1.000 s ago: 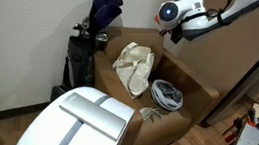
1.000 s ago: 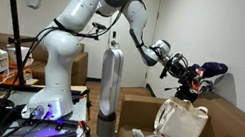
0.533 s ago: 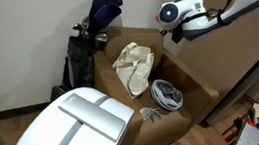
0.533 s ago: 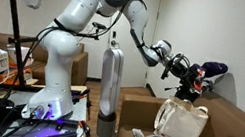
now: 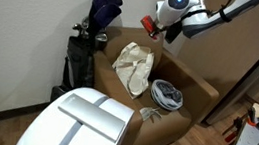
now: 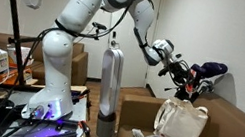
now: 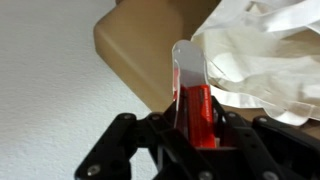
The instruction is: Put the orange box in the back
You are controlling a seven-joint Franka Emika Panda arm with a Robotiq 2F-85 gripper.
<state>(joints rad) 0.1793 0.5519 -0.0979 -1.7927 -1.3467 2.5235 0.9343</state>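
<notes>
My gripper needs to let go of the orange box in the upper end of the cream cloth bag (image 5: 140,50).
My gripper (image 7: 197,128) is shut on the orange box (image 7: 198,112), a small flat red-orange box with a white patch at its top edge. In an exterior view the gripper (image 5: 154,27) holds the box (image 5: 149,26) in the air above the back of the brown armchair (image 5: 190,113), just above the cream cloth bag (image 5: 133,67). In an exterior view the gripper (image 6: 189,86) hangs above the bag (image 6: 181,127); the orange box shows only as a small red spot (image 6: 192,88). In the wrist view the bag (image 7: 265,55) lies to the upper right.
A black golf bag (image 5: 88,42) leans on the wall behind the brown armchair. A grey round object (image 5: 167,94) lies on the seat of the armchair near the front. A white appliance (image 5: 80,124) stands in front, and a tall silver fan (image 6: 108,91) stands beside the arm.
The gripper has swung toward the wall and the back of the brown armchair, carrying the orange box, which now shows in the exterior view.
</notes>
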